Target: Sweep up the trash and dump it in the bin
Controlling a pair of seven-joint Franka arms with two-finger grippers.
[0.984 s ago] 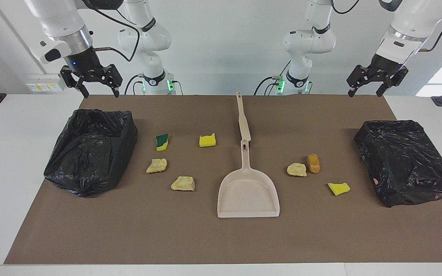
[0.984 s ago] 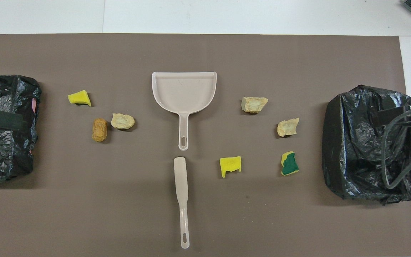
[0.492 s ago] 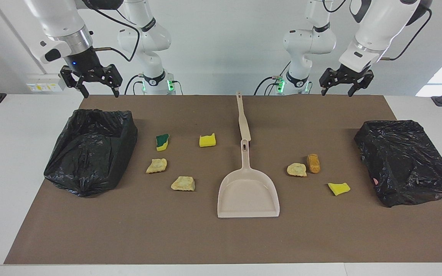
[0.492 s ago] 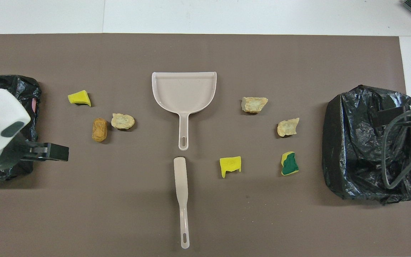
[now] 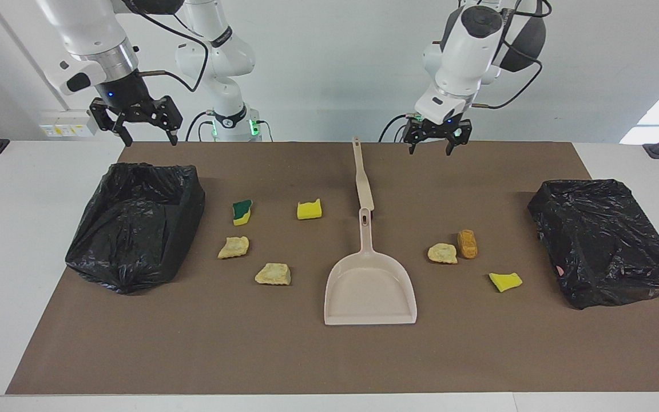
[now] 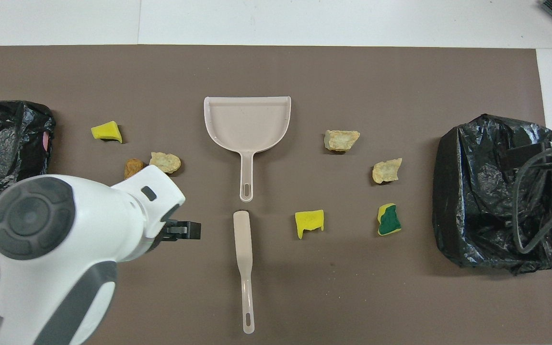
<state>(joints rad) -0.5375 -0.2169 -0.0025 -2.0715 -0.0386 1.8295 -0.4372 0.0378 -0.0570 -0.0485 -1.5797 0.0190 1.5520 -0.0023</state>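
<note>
The beige brush is next for my left gripper, which should go to it and grip it at the middle of the brush's handle (image 6: pixel 247 294), ready to sweep.
Several small sponge chunks of trash lie on the brown mat: a green-and-yellow one (image 5: pixel 242 212), a yellow one (image 5: pixel 309 210) and two beige ones (image 5: pixel 233 247) (image 5: pixel 273 274) toward the right arm's end. A beige one (image 5: pixel 442 253), an orange-brown one (image 5: pixel 467 243) and a yellow one (image 5: pixel 504 281) lie toward the left arm's end. The beige dustpan (image 5: pixel 369 289) and brush (image 5: pixel 362 174) lie in line at the middle. My left gripper (image 5: pixel 431 150) is open and empty, in the air beside the brush. My right gripper (image 5: pixel 152 140) is open, raised by one bin (image 5: pixel 135 223).
A second black-bagged bin (image 5: pixel 604 240) stands at the left arm's end of the mat. In the overhead view the left arm (image 6: pixel 65 239) covers part of the orange-brown chunk (image 6: pixel 133 167). White table (image 5: pixel 20 257) surrounds the mat.
My left arm has swung from over the bin at its end of the table in toward the middle, and its gripper now hangs beside the brush. The right arm has not moved.
</note>
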